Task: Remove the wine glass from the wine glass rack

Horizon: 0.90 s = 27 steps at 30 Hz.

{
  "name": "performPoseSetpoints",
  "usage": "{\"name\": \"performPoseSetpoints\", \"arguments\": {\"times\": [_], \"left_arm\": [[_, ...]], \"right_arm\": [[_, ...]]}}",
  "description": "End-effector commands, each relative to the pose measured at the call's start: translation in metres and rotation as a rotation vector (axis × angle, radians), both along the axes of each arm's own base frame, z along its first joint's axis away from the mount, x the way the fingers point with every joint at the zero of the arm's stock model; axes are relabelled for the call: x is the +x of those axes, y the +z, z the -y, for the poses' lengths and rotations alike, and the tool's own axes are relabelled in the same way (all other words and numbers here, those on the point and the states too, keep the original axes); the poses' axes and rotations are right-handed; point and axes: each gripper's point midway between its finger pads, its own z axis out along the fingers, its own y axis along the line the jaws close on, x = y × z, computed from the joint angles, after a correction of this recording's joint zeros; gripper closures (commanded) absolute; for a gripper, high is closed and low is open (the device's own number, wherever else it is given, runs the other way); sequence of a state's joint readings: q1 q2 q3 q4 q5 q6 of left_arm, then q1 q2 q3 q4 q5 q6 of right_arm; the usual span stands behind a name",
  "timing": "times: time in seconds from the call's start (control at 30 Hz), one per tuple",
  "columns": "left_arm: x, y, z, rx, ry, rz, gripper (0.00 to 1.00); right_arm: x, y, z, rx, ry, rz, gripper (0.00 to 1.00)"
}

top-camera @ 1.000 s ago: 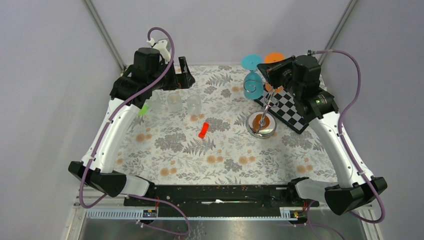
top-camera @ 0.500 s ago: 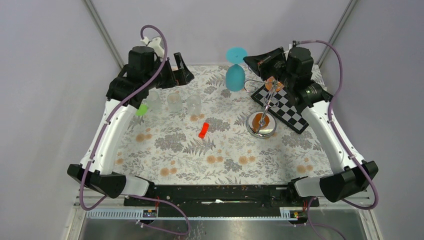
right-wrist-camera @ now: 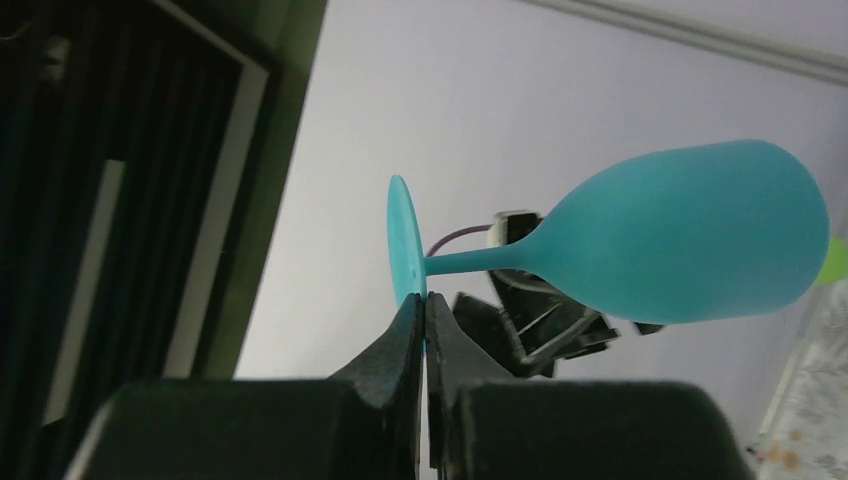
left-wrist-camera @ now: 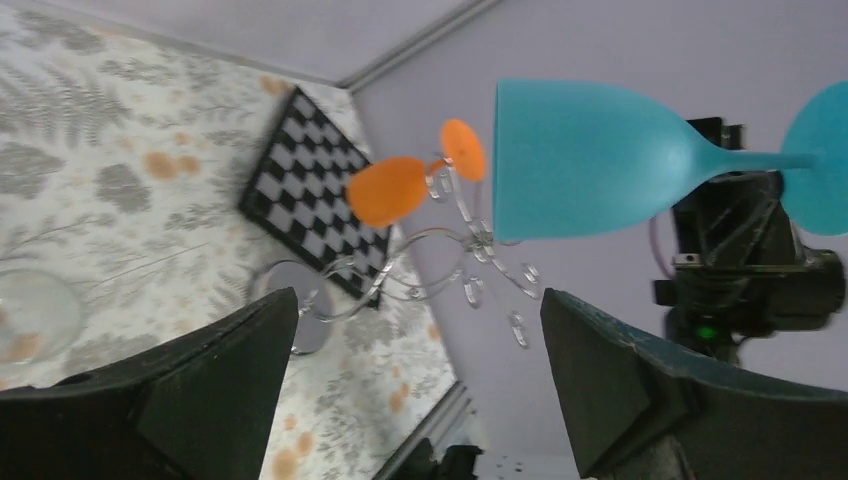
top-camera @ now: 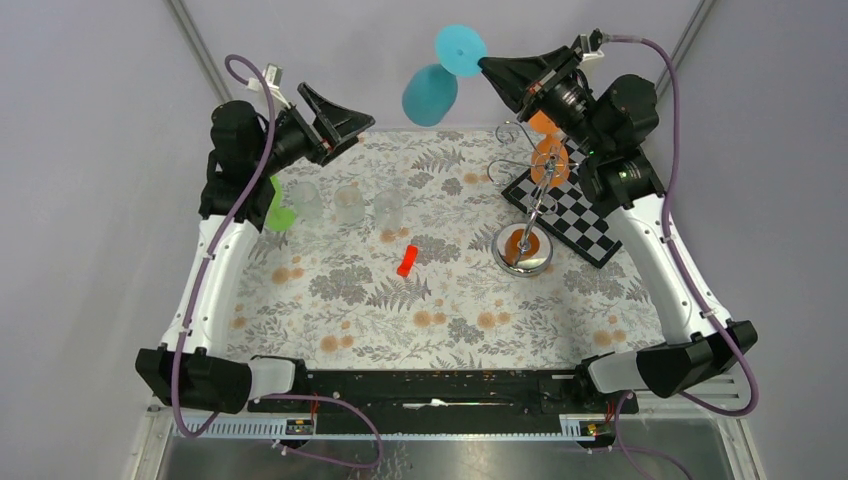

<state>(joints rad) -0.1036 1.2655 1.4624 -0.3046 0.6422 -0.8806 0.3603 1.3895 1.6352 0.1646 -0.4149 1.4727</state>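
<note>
The robot's right gripper holds the foot of the teal wine glass, so next its left gripper should go to the rim of the teal wine glass's bowl (top-camera: 408, 112) (left-wrist-camera: 498, 165) and close there.
A teal wine glass (top-camera: 430, 94) hangs in the air, clear of the rack, upside down and somewhat tilted. My right gripper (top-camera: 484, 66) is shut on the rim of its round foot (right-wrist-camera: 405, 240); its bowl (right-wrist-camera: 690, 238) points away from the fingers. The silver wine glass rack (top-camera: 523, 250) stands on its disc base at the right, and an orange wine glass (top-camera: 546, 160) hangs from its wire arms. My left gripper (top-camera: 352, 125) is open and empty at the back left, facing the teal glass (left-wrist-camera: 590, 160) and the rack (left-wrist-camera: 440, 275).
A black-and-white chequered board (top-camera: 570, 215) lies behind the rack. Three clear glasses (top-camera: 348, 203) stand in a row at the back left beside a green object (top-camera: 277, 208). A small red object (top-camera: 406, 260) lies mid-table.
My right gripper has lifted the teal glass up and to the left, off the rack, and tilted it somewhat, still upside down. My left gripper has risen and turned toward it.
</note>
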Motion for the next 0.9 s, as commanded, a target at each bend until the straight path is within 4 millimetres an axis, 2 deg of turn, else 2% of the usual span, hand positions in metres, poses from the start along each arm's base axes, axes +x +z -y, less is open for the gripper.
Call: {"name": "performPoseSetpoints", "arguments": {"times": [0.0,0.23,0.37,0.5,0.73,0.87], "left_arm": [[-0.027,0.072,0.018,-0.215,-0.188,0.203,0.02],[-0.044,0.111,0.021,-0.325,-0.255,0.312,0.01],[-0.048,0.118,0.025,-0.362,-0.309,0.31,0.04],[-0.06,0.127,0.025,-0.398,-0.35,0.336,0.13],[-0.086,0.15,0.024,-0.5,-0.451,0.346,0.37],[-0.094,0.157,0.023,-0.544,-0.494,0.348,0.51]], "right_arm": [[-0.038,0.055,-0.004,0.185,0.154,0.083,1.0],[-0.049,0.064,-0.012,0.262,0.228,0.064,1.0],[-0.046,0.064,-0.023,0.302,0.282,0.034,1.0],[-0.04,0.056,-0.03,0.322,0.307,-0.005,1.0],[-0.034,0.048,-0.033,0.344,0.316,-0.034,1.0],[-0.031,0.043,-0.034,0.354,0.319,-0.05,1.0]]}}
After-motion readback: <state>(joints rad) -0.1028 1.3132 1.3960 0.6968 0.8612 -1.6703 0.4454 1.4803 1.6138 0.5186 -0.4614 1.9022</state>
